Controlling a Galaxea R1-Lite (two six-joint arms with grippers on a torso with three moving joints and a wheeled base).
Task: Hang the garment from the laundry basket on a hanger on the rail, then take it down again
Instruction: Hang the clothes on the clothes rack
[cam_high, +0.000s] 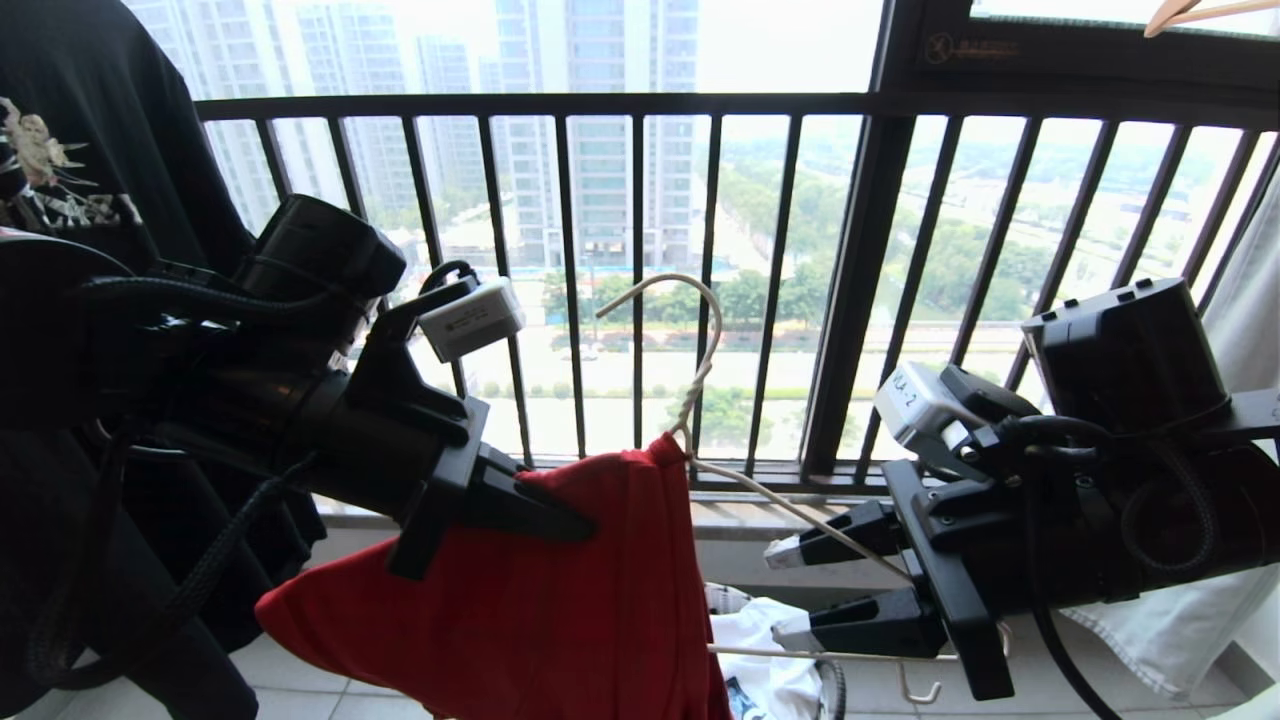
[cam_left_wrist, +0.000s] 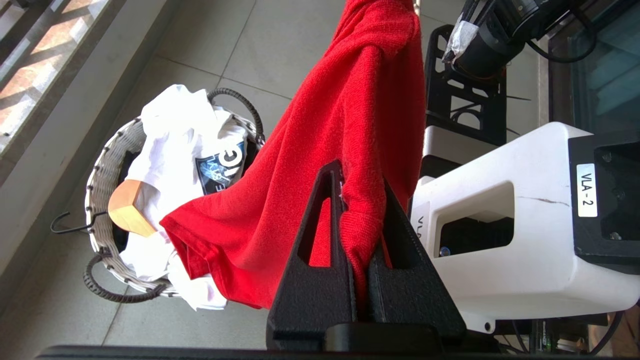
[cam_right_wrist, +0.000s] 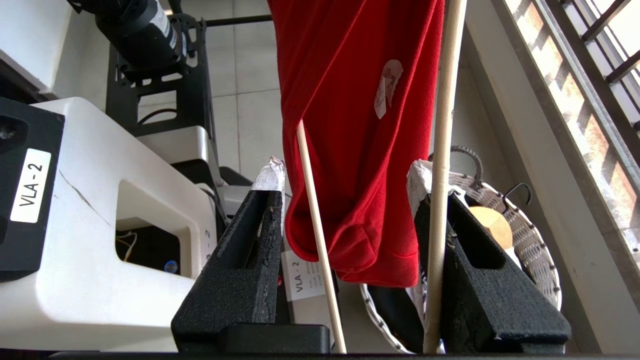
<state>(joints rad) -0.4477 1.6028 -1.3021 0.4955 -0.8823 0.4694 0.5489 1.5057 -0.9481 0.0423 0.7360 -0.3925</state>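
One end of the hanger sticks out of the red garment, so next my right gripper leaves the hanger and takes the red garment's loose edge (cam_right_wrist: 354, 264).
The red garment (cam_high: 520, 600) drapes over the left side of the pale wire hanger (cam_high: 700, 330), whose hook stands free in front of the window. My left gripper (cam_high: 565, 525) is shut on a fold of the red cloth (cam_left_wrist: 350, 115), pinched between its black fingers (cam_left_wrist: 330, 225). My right gripper (cam_high: 780, 592) is open at the hanger's bare right side. One hanger wire (cam_right_wrist: 312, 200) runs between its fingers and another crosses one finger (cam_right_wrist: 475, 260). The red garment (cam_right_wrist: 350, 100) hangs just beyond that gripper (cam_right_wrist: 345, 180). The laundry basket (cam_left_wrist: 102, 185) sits on the floor below. The rail is out of view.
The black barred window railing (cam_high: 640, 105) stands just behind the hanger. A black printed T-shirt (cam_high: 80, 150) hangs at the left and a pale garment (cam_high: 1180, 620) at the right. White clothes (cam_left_wrist: 170, 135) and a wooden hanger (cam_left_wrist: 130, 207) fill the basket. The robot's white base (cam_left_wrist: 525, 240) is below.
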